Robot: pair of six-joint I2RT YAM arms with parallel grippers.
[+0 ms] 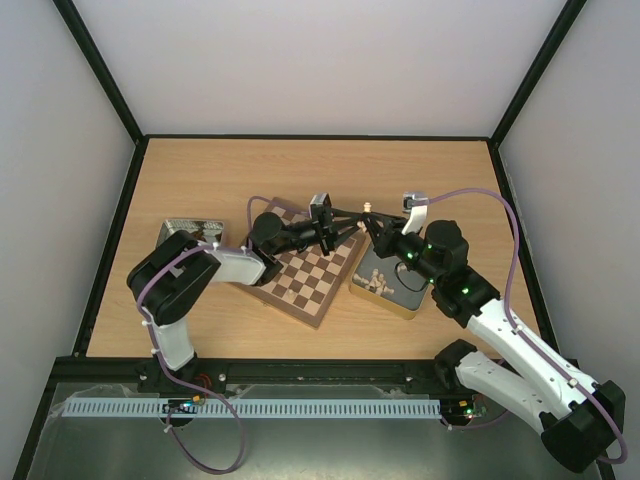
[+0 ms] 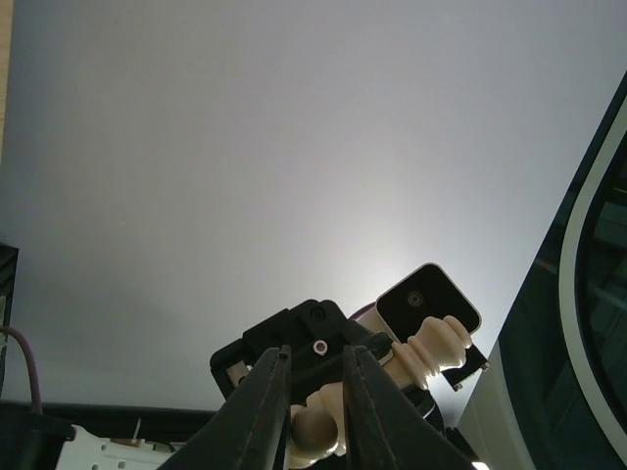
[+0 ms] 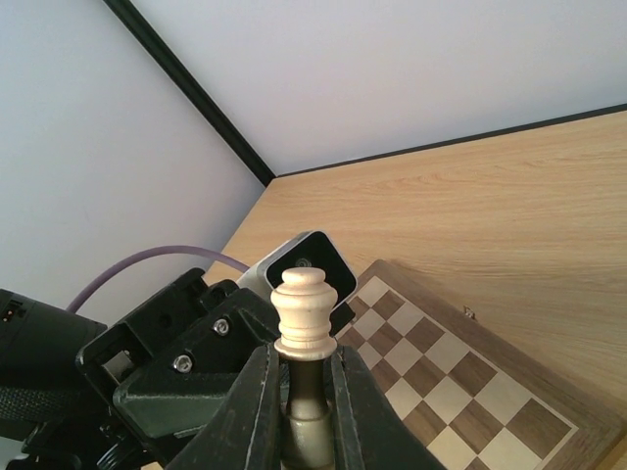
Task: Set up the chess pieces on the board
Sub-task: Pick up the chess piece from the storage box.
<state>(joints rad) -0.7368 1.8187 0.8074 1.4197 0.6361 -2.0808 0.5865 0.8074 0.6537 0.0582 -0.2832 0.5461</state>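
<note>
My left gripper should open, turn and take the chess piece's rounded end point(image 2: 314, 432) in line while my right gripper holds it, since the piece slants across my left gripper's fingers.
A pale cream chess piece point(image 1: 367, 207) is held in the air over the right corner of the board point(image 1: 310, 270), between both grippers. My left gripper point(image 1: 352, 222) reaches in from the left, and in the left wrist view its jaws point(image 2: 316, 362) stand close on one rounded end of the piece point(image 2: 318, 421). My right gripper point(image 1: 373, 226) comes from the right. In the right wrist view it point(image 3: 302, 357) is shut on the stem, with the turned top point(image 3: 304, 313) sticking up above the fingers. No pieces show on the board point(image 3: 470, 382).
A gold rectangular tin point(image 1: 385, 283) lies right of the board under my right arm. A silver tray point(image 1: 185, 230) sits at the left behind my left arm. Black-framed walls close in the table. The left wrist camera point(image 3: 306, 262) sits close behind the piece.
</note>
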